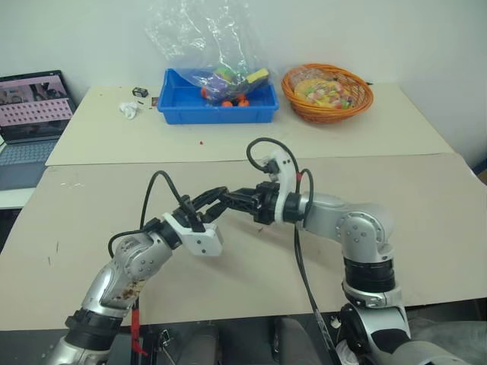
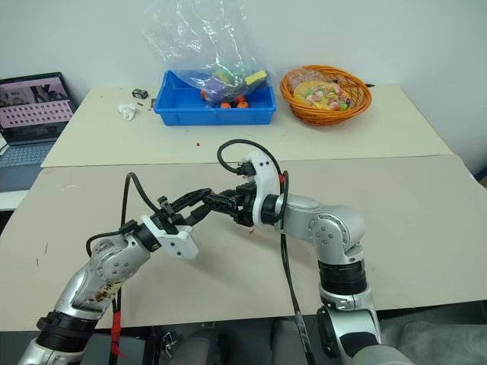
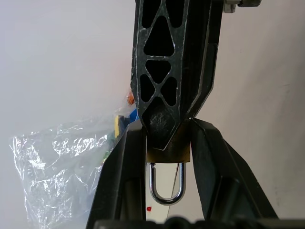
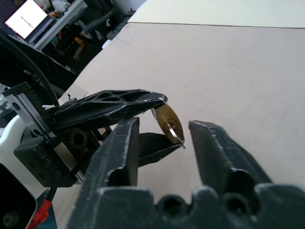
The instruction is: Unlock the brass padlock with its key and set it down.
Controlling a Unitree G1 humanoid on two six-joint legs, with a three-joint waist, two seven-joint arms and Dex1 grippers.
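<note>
The padlock's shackle points toward the wrist of my left gripper, which holds the padlock's body, so my right gripper will take the brass body (image 4: 167, 120) before it lowers the padlock to the table.
Above the near table, my left gripper (image 3: 167, 143) is shut on the brass padlock (image 4: 167, 119). Its silvery shackle (image 3: 167, 191) points back toward the left wrist. The key (image 4: 177, 137) sticks out of the padlock's keyhole, toward my right gripper (image 4: 164, 125). That gripper stands open, one finger on each side of the key and padlock, and no contact shows. From the head views the two grippers meet tip to tip over the middle of the table, left gripper (image 1: 219, 196) against right gripper (image 1: 230, 199). One right finger (image 3: 171, 71) covers most of the padlock's body in the left wrist view.
On the far table sit a blue bin (image 1: 217, 105) with a clear plastic bag (image 1: 202, 38) of toys, an orange basket (image 1: 327, 91), crumpled white paper (image 1: 129, 110) and a red crumb (image 1: 201, 142). A laptop (image 1: 30, 114) stands at the far left. The beige tabletop (image 1: 426, 228) lies under the arms.
</note>
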